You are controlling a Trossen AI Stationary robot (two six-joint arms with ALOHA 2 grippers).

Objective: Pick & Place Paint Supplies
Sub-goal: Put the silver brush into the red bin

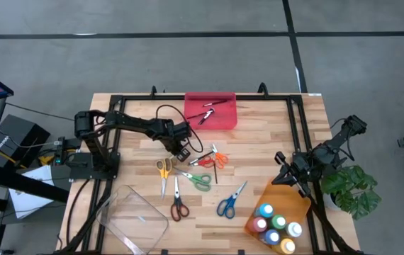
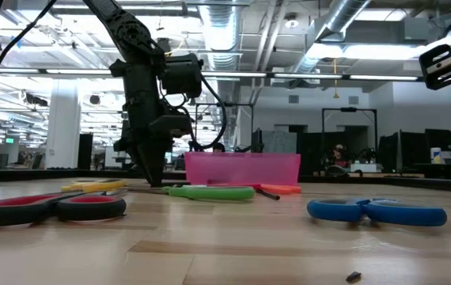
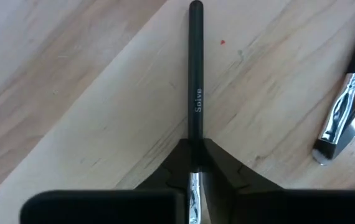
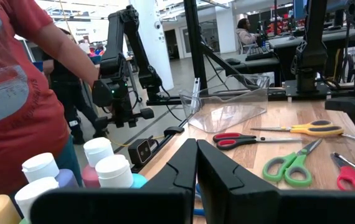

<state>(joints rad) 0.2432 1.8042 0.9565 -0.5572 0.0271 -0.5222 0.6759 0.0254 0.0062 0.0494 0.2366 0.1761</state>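
Next, the black brush will slip out of my left gripper's closed fingers and be left on the bare wood [image 1: 181,137] by the near corner of the red tray.
My left gripper [image 1: 181,151] stands mid-table, pointing down, shut on a thin black brush [image 3: 195,74] that lies on the wood. In the low view its fingertips [image 2: 151,180] reach the tabletop. Several scissors lie near it: yellow [image 1: 163,168], green [image 1: 198,179], orange-red [image 1: 214,159], red-black [image 1: 178,207] and blue [image 1: 228,202]. Another brush [image 3: 341,118] lies close by. White-capped paint bottles [image 1: 276,224] stand in an orange tray. My right gripper [image 4: 196,152] waits shut at the table's right side [image 1: 287,177]. My left gripper pinches the black brush between its two fingers, on the handle right where it meets the silver ferrule [image 3: 194,144]. The fingers come from above, pointing down, and lie across the brush. The brush's long handle [image 3: 195,56] rests flat on the table.
A red tray [image 1: 223,119] with a few brushes stands at the far edge. A clear tray [image 1: 132,218] sits near left, a green plant [image 1: 352,188] at the right edge. A person in a red shirt [image 4: 15,93] stands beside the table.
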